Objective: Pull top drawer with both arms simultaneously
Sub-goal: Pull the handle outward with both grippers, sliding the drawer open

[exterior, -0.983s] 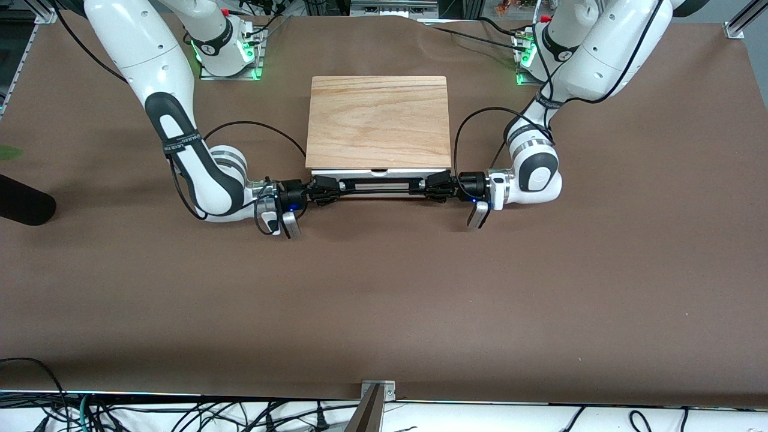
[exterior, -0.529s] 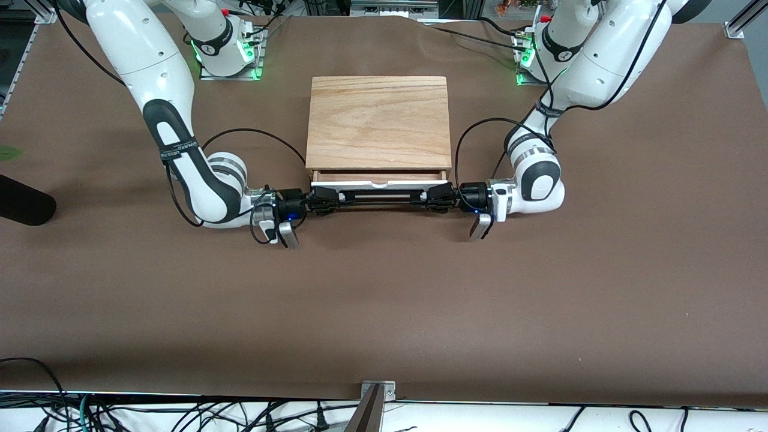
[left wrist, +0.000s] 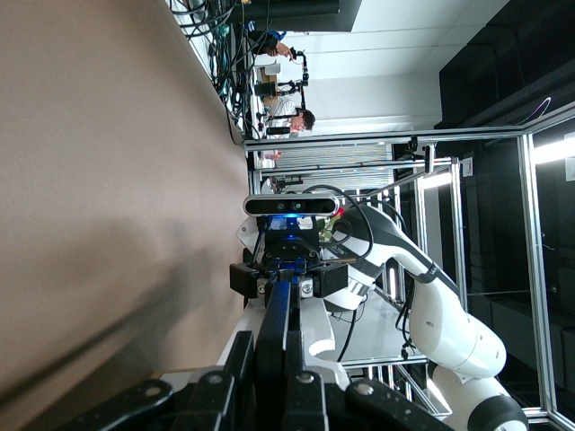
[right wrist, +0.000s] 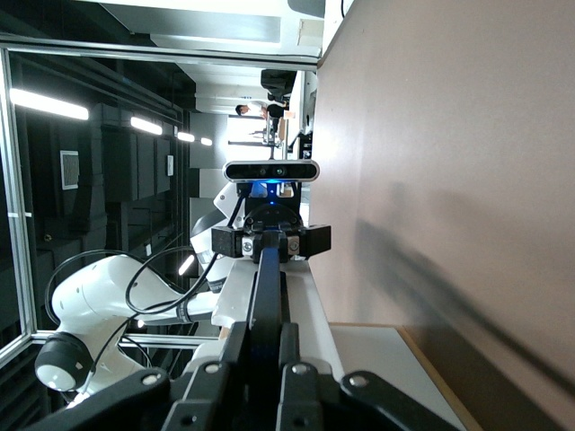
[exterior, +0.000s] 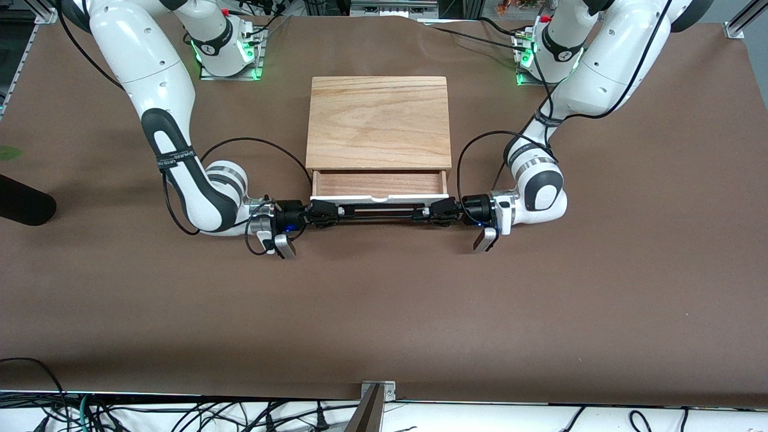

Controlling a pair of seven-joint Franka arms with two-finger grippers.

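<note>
Next, I let go of the black bar handle, which runs along the drawer's front panel, with my right gripper over the brown table, farther out from the oak cabinet [exterior: 383, 239].
The top drawer [exterior: 380, 183] stands partly pulled out of the oak cabinet [exterior: 379, 120], its reddish-brown floor showing and its white front panel [exterior: 379, 197] toward the front camera. The black bar handle [exterior: 379, 210] runs along that panel. My right gripper [exterior: 322, 213] is shut on the handle's end toward the right arm. My left gripper [exterior: 437, 212] is shut on the end toward the left arm. In the left wrist view the handle [left wrist: 280, 323] runs from my left gripper [left wrist: 285, 375] to the right gripper. In the right wrist view the handle [right wrist: 267, 296] sits in my right gripper [right wrist: 261, 366].
The cabinet stands mid-table between the two arm bases [exterior: 231, 57] [exterior: 531, 57]. Brown table [exterior: 384, 312] stretches wide nearer the front camera. A dark object [exterior: 24, 204] lies at the table's edge toward the right arm's end.
Both grippers have moved toward the front camera with the handle held. The drawer has slid from almost closed to well out of the cabinet, baring its wooden floor.
</note>
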